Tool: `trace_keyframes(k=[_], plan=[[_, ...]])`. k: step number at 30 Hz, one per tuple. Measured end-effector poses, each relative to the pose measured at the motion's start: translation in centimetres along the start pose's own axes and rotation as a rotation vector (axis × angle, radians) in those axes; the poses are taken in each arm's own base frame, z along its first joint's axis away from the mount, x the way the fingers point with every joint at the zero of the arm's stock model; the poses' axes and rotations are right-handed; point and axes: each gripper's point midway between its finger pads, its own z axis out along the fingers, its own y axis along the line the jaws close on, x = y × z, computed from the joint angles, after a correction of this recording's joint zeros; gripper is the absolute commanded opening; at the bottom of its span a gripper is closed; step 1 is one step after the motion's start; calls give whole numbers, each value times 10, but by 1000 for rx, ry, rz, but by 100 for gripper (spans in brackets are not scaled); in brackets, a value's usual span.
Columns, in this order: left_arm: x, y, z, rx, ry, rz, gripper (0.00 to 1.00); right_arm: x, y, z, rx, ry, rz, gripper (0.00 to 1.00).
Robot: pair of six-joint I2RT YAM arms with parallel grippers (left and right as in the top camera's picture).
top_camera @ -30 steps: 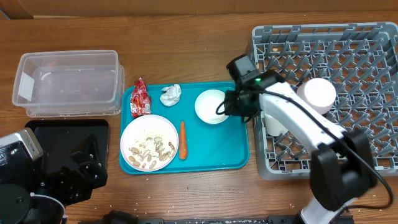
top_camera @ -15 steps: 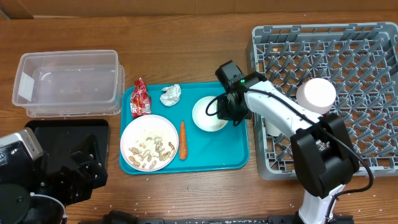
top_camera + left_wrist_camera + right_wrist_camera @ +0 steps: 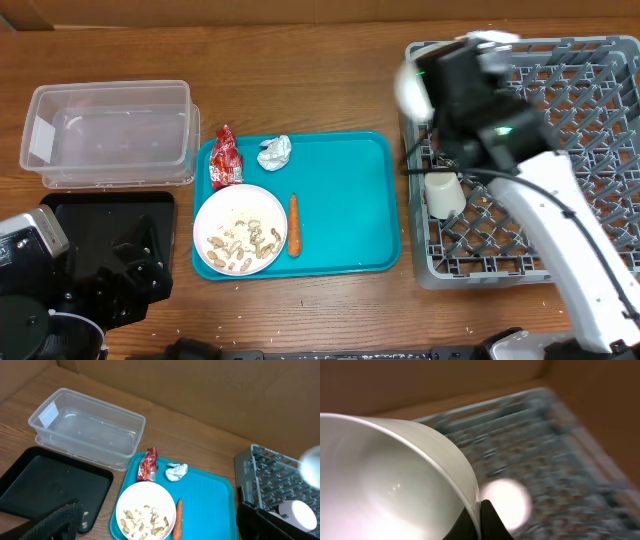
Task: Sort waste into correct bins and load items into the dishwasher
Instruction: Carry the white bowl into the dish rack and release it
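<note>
Next, I set the white bowl down with my right gripper in the grey dish rack's far half [image 3: 543, 108], behind the second white bowl.
My right gripper [image 3: 430, 88] is shut on the rim of a white bowl [image 3: 408, 86], held high over the far left corner of the grey dish rack [image 3: 590, 90]. The right wrist view shows the bowl [image 3: 385, 485] pinched between the fingers [image 3: 480, 520], with a second white bowl [image 3: 505, 500] blurred in the rack [image 3: 555, 445] below. A small white cup [image 3: 443, 193] stands in the rack. The plate [image 3: 240, 230] with food scraps, the carrot [image 3: 293, 225], the red wrapper [image 3: 225, 158] and the paper ball [image 3: 274, 152] lie on the teal tray [image 3: 350, 200]. My left gripper [image 3: 157, 512] is open and empty.
The clear tub [image 3: 110, 130] stands at the far left, with the black tray [image 3: 100, 215] in front of it. The left arm [image 3: 60, 290] sits over the black tray's near side. A cardboard wall [image 3: 200, 390] runs behind the table.
My right gripper closed on the bowl on the teal tray, then lifted it up and right to above the rack's far left corner. The left arm has not moved.
</note>
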Motion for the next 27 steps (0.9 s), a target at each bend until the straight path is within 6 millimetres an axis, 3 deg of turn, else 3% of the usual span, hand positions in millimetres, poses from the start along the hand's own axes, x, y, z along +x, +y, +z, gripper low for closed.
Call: trace_keyframes(k=[4, 9, 14, 19, 27], plan=[[0, 0, 0, 0, 0, 0, 100, -13, -58, 33, 230, -17, 55, 4], [0, 0, 0, 0, 0, 0, 100, -8, -126, 76, 457, 30, 129, 4], [0, 0, 0, 0, 0, 0, 100, -5, -165, 111, 588, 45, 194, 4], [0, 0, 0, 0, 0, 0, 100, 0, -173, 150, 663, 65, 135, 4], [0, 0, 0, 0, 0, 0, 100, 32, -150, 202, 677, 184, -97, 4]])
